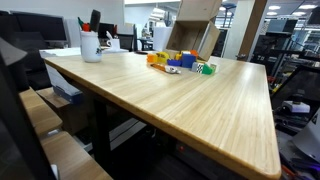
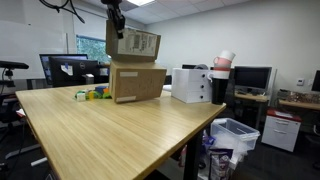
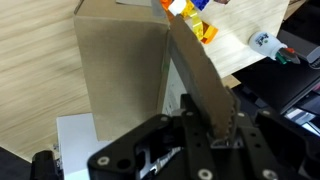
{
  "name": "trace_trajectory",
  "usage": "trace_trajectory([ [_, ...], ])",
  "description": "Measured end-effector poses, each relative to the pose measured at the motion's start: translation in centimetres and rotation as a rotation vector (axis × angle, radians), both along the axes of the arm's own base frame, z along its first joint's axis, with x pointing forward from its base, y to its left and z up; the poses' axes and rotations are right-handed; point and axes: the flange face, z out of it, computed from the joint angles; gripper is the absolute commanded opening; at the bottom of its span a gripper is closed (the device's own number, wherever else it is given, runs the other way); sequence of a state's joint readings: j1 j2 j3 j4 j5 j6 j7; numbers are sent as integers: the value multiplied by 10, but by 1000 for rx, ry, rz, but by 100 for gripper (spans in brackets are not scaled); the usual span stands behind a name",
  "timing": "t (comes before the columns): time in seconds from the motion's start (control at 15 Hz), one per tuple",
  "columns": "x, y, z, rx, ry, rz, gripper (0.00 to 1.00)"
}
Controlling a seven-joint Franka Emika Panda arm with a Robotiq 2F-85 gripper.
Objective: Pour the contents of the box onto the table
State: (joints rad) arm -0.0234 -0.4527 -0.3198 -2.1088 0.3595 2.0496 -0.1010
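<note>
My gripper is going to set the brown cardboard box upright on the table (image 1: 204,57). It will let go of the box just behind the colourful toy blocks.
The brown cardboard box (image 2: 138,82) rests on the light wood table (image 2: 110,130) at its far end, and also shows in an exterior view (image 1: 195,30) and in the wrist view (image 3: 120,70). My gripper (image 2: 118,28) is shut on one raised flap (image 3: 205,85) of the box; the jaws (image 3: 213,125) pinch the flap's edge. The colourful toy blocks (image 1: 180,62) lie in a small heap on the table right beside the box, and show in an exterior view (image 2: 90,94) and in the wrist view (image 3: 190,12). The inside of the box shows in an exterior view.
A white mug of pens (image 1: 91,45) stands near a table corner and shows in the wrist view (image 3: 262,40). A white drawer unit (image 2: 192,84) sits by the box. Monitors (image 2: 70,68), a bin (image 2: 235,135) and office chairs surround the table.
</note>
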Motion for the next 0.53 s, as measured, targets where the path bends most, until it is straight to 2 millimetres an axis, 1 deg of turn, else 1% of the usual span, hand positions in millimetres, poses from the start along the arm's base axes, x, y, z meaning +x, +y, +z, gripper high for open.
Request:
trace_trajectory([
  [0.53, -6, -27, -8, 165, -47, -24, 2],
])
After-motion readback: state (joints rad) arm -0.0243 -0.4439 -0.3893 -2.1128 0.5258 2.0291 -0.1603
